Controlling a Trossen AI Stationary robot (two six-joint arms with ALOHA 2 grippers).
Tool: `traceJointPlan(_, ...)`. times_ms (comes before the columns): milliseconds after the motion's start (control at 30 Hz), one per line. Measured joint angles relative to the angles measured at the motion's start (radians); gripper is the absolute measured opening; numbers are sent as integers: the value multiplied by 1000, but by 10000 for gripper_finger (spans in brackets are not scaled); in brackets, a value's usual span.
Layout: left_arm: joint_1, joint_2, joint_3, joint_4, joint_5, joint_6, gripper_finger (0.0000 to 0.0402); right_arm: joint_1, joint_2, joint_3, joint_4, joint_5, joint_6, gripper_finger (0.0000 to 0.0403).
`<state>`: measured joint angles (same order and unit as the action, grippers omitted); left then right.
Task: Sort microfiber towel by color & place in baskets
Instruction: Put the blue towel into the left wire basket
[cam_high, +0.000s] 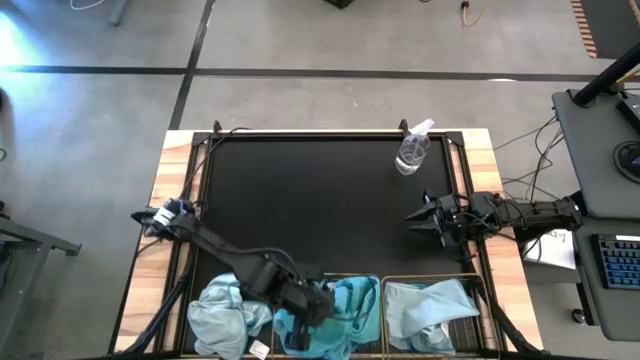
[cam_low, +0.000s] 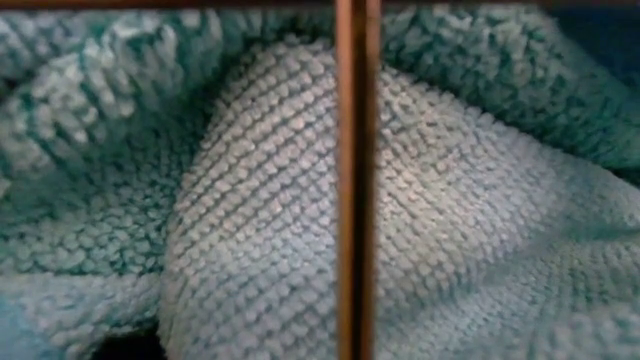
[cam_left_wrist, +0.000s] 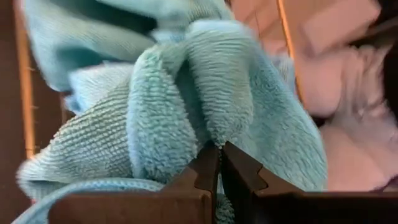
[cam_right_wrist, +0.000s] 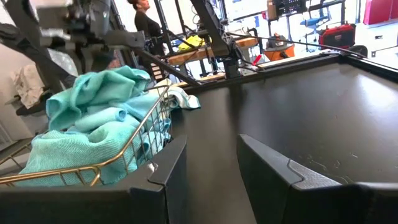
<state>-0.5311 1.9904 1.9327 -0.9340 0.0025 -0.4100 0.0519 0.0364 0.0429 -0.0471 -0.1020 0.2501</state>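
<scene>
The crumpled pale grey-blue towel is in view. Next, my left gripper lets go of the turquoise towel in the basket (cam_high: 332, 316) (cam_left_wrist: 186, 106) beside that towel.
My left gripper (cam_high: 305, 308) is shut on a turquoise microfiber towel (cam_high: 340, 300) over the left basket (cam_high: 378, 300) at the table's near edge. The left wrist view shows this towel (cam_left_wrist: 186, 93) bunched in front of the shut fingertips. The right basket (cam_high: 480, 300) beside it holds a pale blue towel (cam_high: 425, 305). A pale grey-blue towel (cam_high: 222, 312) lies crumpled on the table left of the baskets. My right gripper (cam_high: 422, 218) waits open and level at the table's right edge, its fingers (cam_right_wrist: 205, 168) around nothing. My left gripper pinches a bunched fold of the turquoise towel (cam_left_wrist: 208, 134) between its two fingertips. It comes slanting down from the table's far left. The towel bulges in thick folds just beyond the fingers, over the left basket; whether it rests on the basket's contents does not show.
A clear spray bottle (cam_high: 412, 150) lies at the far right of the black mat. The low view is filled by towels pressed against a basket wire (cam_low: 355, 180). The mat's middle (cam_high: 320, 200) is bare. People and equipment show in the room beyond the table (cam_right_wrist: 143, 18).
</scene>
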Motion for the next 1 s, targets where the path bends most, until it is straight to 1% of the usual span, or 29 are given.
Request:
traceJointPlan(133,1,50,19,-46,-1,93,1,0,0,0,0,0,0,134)
traceJointPlan(267,20,83,-9,-46,0,179,1,0,0,0,0,0,3,134)
traceJointPlan(400,45,91,-50,-31,39,224,1,0,0,0,-1,0,3,134)
traceJointPlan(533,59,92,-61,-9,85,229,1,0,0,0,-1,0,3,134)
traceJointPlan(867,61,91,-61,-15,97,200,1,0,0,0,-1,0,21,134)
traceJointPlan(933,63,91,-61,-9,113,208,2,0,0,0,-1,0,28,134)
traceJointPlan(1000,66,91,-61,-13,125,170,2,0,0,0,-1,0,28,134)
